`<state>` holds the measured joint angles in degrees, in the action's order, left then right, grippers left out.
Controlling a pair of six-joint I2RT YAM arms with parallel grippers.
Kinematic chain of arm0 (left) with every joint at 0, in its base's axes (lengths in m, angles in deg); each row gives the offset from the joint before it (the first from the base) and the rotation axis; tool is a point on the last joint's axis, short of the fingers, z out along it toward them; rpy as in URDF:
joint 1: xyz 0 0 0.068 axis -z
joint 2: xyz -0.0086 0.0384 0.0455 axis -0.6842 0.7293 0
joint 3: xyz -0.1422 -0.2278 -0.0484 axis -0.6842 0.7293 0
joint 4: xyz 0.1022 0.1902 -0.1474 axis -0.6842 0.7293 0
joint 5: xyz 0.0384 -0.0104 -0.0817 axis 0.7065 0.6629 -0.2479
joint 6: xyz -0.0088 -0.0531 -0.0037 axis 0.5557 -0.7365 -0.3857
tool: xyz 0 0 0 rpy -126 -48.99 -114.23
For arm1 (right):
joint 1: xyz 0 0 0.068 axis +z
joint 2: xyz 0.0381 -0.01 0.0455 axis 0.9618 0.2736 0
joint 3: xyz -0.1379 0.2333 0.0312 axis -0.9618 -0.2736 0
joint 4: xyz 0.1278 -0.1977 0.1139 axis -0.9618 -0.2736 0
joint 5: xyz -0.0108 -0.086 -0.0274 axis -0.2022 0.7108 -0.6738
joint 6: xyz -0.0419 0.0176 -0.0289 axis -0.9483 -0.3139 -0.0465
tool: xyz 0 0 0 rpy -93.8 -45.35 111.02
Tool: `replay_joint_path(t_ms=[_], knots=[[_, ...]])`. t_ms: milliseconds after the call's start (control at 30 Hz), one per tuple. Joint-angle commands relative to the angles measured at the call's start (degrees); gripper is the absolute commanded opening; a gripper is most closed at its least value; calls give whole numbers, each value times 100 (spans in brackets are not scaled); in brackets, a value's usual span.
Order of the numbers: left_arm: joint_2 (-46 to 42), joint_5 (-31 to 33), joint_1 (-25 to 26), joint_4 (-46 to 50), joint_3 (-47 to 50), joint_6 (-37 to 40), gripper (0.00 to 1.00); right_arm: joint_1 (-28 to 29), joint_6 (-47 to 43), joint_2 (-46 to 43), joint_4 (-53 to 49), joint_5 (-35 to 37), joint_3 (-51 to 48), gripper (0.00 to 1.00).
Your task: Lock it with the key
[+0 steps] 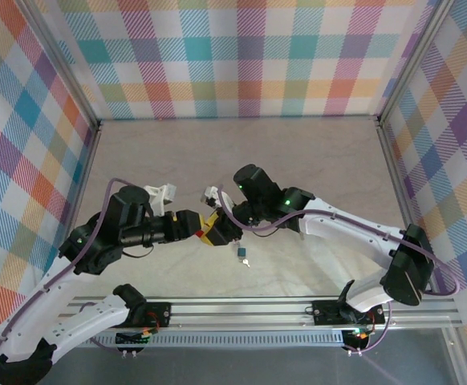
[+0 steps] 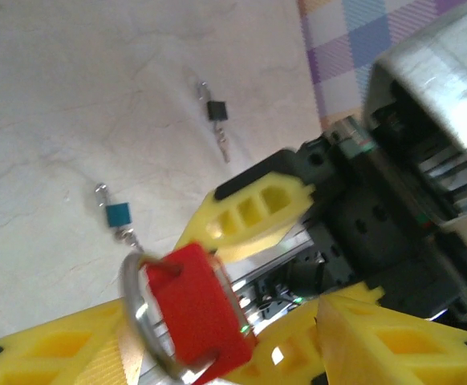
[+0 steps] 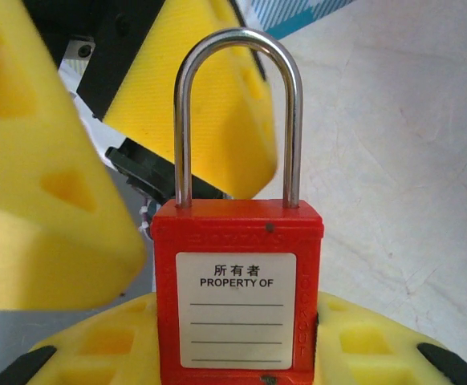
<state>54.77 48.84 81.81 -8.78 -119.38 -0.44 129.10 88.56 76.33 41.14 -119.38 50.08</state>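
Note:
The red padlock's body slants between my left gripper's fingers, so that gripper should turn square and grip the padlock's label side point(image 3: 237, 321) before my right gripper opens.
A red padlock point(image 3: 235, 305) with a silver shackle point(image 3: 182, 120) and a white "PROPERTY OF" label stands upright in my right gripper point(image 3: 237, 333). That gripper is shut on the body, with yellow fingers point(image 3: 378, 345) on both sides. My left gripper point(image 2: 225, 329) is open, its yellow fingers point(image 2: 394, 341) spread on either side of the padlock point(image 2: 197, 317) near the shackle. From above, both grippers meet over the table's near middle at the padlock point(image 1: 210, 237). A key with a teal tag point(image 2: 119, 215) and another with a black tag point(image 2: 217, 111) lie on the table.
One small key point(image 1: 242, 256) lies on the pale table point(image 1: 298, 160) just in front of the grippers. The aluminium rail point(image 1: 257, 305) carrying the arm bases runs along the near edge. Checked walls point(image 1: 241, 56) close off three sides.

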Motion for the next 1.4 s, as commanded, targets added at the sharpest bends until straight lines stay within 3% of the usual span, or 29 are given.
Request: replay_joint_path(t_ms=[0,133,233,500,700,933,1133,1367], knots=[[51,376,92,867,-297,253,59,5,-138,-242,309,153,47,0],[-47,908,87,1102,-506,132,67,9,-126,-231,341,308,49,0],[-109,1000,90,928,-458,-44,67,5,-92,-129,304,210,100,0],[-513,675,92,-985,509,-1310,70,5,-13,-116,432,73,43,0],[-649,613,92,-1547,774,-1650,63,4,15,-76,412,9,75,0],[-650,543,93,-1700,885,-1747,42,11,41,-75,463,-14,23,0],[-492,154,98,-1662,901,-1741,51,6,45,-96,437,55,62,0],[-487,42,98,-1151,703,-1456,43,13,8,-63,337,215,126,0]])
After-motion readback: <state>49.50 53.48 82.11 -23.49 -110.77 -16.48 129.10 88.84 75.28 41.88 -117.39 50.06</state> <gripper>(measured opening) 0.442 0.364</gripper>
